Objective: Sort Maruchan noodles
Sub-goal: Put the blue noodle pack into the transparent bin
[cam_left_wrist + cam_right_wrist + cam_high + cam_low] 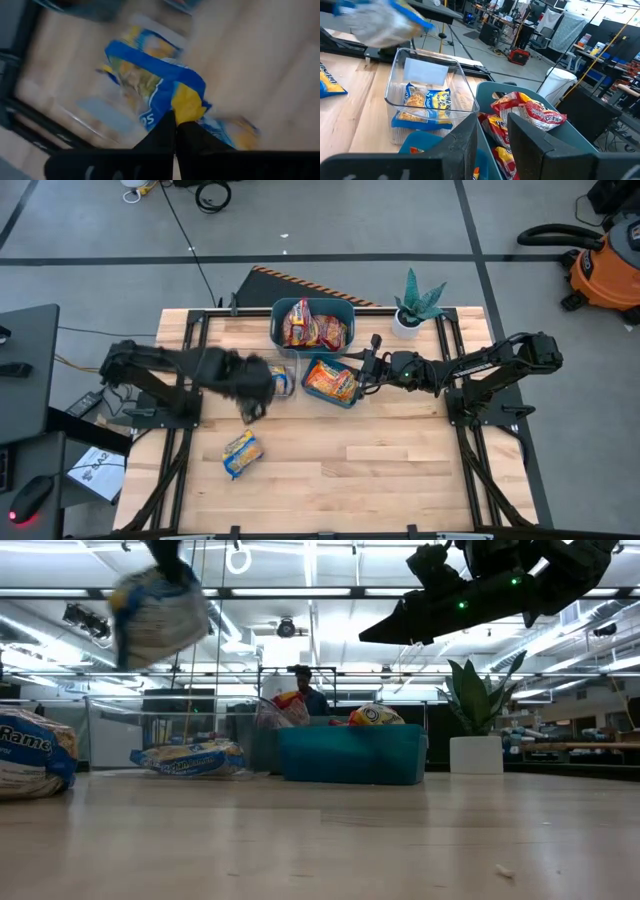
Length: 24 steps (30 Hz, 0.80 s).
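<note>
Next, I let go of the blue-and-yellow packet with my left gripper in the clear tray (242, 372) (115, 91), next to the packet lying there.
My left gripper (250, 394) hangs above the front edge of the clear tray (283, 381), shut on a blue-and-yellow noodle packet (160, 610) that is lifted high in the low view. A second blue-and-yellow packet (241, 453) lies flat on the wood nearer the front edge. A third (426, 103) lies inside the clear tray. Red packets (312, 328) fill the far teal bin, and orange packets (330, 381) fill the nearer teal bin. My right gripper (366, 370) hovers open and empty at the right side of the nearer teal bin. My left gripper pinches the blue-and-yellow packet between its two fingers at a yellow part of its edge (187, 106), coming from above. The packet is lifted clear of the table and hangs below the fingers (162, 131).
A potted plant (418, 307) stands at the far right corner of the table. The two teal bins (350, 754) and the clear tray cluster at the middle far side. Bare wood (400, 460) spreads across the near half. A person (305, 692) shows in the room behind.
</note>
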### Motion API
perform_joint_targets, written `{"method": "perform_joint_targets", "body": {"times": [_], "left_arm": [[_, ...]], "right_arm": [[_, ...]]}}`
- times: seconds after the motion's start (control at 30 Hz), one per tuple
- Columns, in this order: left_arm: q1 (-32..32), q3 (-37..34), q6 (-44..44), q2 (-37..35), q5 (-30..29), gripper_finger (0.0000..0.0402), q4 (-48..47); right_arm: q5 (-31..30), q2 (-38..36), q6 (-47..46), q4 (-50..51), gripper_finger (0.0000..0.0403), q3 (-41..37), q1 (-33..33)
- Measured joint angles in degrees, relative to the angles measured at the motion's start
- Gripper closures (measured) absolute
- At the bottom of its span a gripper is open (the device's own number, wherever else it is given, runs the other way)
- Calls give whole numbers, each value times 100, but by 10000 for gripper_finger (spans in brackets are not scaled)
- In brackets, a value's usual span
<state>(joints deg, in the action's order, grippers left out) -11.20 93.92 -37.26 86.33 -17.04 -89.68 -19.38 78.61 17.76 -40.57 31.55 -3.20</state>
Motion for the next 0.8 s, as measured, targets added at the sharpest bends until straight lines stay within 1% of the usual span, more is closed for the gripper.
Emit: {"method": "perform_joint_targets", "body": {"times": [0.1,0.23,0.5,0.67,0.8], "left_arm": [[615,-59,576,8,-109,395,-5],[1381,-438,1253,63,-126,395,6],[2435,-1285,2423,65,-268,394,111],[2883,-1847,2724,65,-195,394,451],[3272,-2255,2721,65,-184,394,796]], "right_arm": [[2,0,-2,-6,289,0,0],[54,0,-4,32,289,0,0],[133,0,-4,19,289,0,0],[149,0,-7,17,289,0,0],[151,0,-9,15,289,0,0]]}}
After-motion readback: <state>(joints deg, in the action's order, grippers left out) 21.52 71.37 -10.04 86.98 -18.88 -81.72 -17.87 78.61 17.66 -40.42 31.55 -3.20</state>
